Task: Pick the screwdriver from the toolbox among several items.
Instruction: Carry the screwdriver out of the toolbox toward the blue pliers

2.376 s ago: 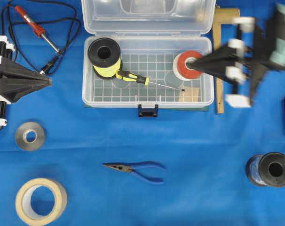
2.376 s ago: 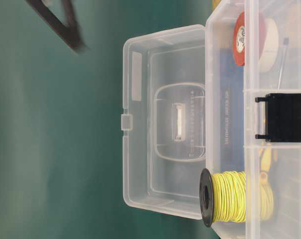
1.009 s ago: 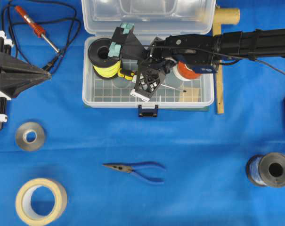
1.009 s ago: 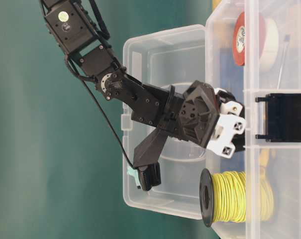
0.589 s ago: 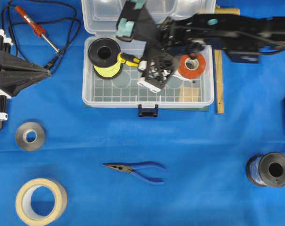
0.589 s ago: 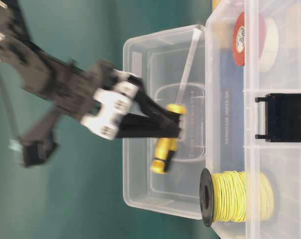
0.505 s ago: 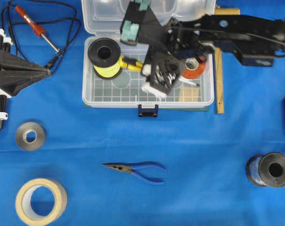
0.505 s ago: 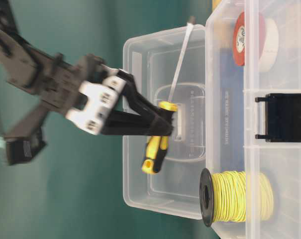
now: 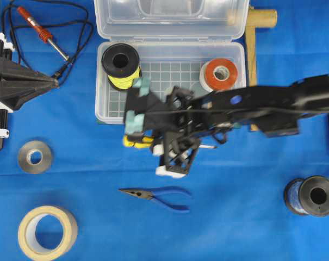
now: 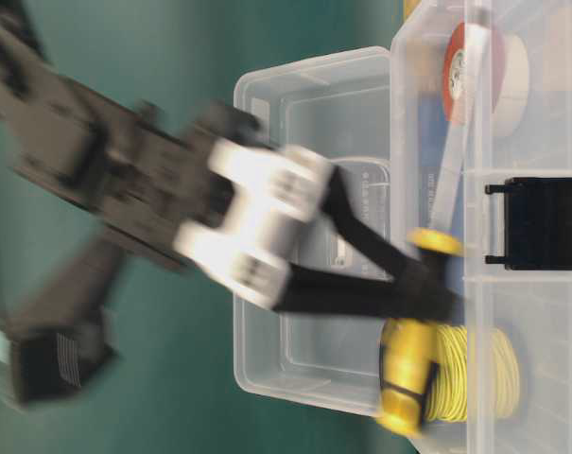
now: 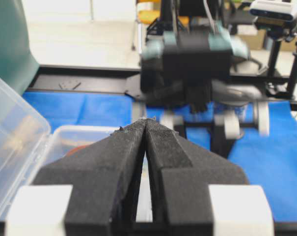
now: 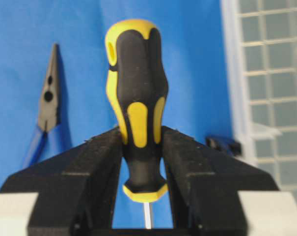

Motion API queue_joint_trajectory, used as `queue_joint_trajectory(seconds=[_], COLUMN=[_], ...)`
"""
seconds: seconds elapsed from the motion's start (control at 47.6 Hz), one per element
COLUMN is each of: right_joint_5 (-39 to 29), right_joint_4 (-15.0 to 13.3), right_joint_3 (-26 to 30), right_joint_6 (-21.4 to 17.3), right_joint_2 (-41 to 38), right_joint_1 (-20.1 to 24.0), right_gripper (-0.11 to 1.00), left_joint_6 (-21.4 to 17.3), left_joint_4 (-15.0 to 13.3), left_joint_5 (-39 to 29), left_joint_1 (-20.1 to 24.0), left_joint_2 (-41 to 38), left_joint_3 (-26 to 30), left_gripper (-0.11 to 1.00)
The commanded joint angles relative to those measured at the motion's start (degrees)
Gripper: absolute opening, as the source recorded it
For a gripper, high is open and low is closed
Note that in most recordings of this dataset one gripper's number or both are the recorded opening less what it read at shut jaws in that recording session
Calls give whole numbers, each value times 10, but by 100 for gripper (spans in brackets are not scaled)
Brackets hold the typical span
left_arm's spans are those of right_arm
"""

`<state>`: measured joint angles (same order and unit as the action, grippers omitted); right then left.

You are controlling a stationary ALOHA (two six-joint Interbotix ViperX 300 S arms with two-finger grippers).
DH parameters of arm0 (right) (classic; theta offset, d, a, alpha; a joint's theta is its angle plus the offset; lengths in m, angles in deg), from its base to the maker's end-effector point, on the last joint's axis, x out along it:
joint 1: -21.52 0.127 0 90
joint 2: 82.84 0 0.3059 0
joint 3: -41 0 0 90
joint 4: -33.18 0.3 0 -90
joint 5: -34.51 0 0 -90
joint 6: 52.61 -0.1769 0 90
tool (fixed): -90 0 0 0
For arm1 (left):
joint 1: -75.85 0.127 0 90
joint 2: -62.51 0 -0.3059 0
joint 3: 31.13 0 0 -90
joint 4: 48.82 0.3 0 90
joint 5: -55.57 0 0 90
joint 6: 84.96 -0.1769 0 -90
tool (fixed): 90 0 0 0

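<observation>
Next, my right gripper lets go of the screwdriver on the blue cloth (image 9: pixel 160 172) between the blue-handled pliers and the toolbox.
My right gripper (image 9: pixel 153 142) is shut on the screwdriver (image 9: pixel 137 141), gripping its yellow-and-black handle (image 12: pixel 137 93). It holds the tool above the blue cloth, just in front of the toolbox (image 9: pixel 101 103). The silver shaft points right. In the table-level view the handle (image 10: pixel 404 378) is blurred beside the box wall. The toolbox lid (image 9: pixel 169 16) stands open. Inside are the spool of yellow wire (image 9: pixel 119 65) and the red-orange tape roll (image 9: pixel 219 73); the tan piece is hidden by the arm. My left gripper (image 9: pixel 55 83) is shut and empty at the left edge (image 11: pixel 147 120).
Blue-handled pliers (image 9: pixel 156 196) lie in front of the held tool and show in the right wrist view (image 12: pixel 47 105). A soldering iron (image 9: pixel 42 32) lies at back left, a grey roll (image 9: pixel 35 156) and a masking tape roll (image 9: pixel 47 232) at left, and a dark spool (image 9: pixel 312 196) at right.
My right gripper reached into the toolbox, closed on the screwdriver, lifted it out and carried it forward over the box's front edge. The left arm has not moved.
</observation>
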<state>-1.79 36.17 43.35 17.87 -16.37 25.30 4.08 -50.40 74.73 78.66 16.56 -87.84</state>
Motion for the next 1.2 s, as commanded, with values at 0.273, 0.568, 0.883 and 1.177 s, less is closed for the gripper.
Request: queue_joint_trajectory(seconds=[0.273,0.568,0.883,1.177], right_joint_5=[30,31,18,-48], right_joint_4=[11,11,11,-8], right_joint_3=[67,65,64,59], right_joint_6=[-22,-61,-65,-70], right_joint_2=[-102,-142,-144,-46], right_joint_1=[41,44,43,44], right_gripper=[26,26,26,77], left_joint_6=[0,2,3,3], left_joint_4=[-1,-1,-1,-1], left_joint_5=[5,4,3,1], left_joint_1=[1,1,1,1], left_joint_2=[-3,-3,0,4], left_joint_3=[5,4,4,2], left_gripper=[1,1,1,1])
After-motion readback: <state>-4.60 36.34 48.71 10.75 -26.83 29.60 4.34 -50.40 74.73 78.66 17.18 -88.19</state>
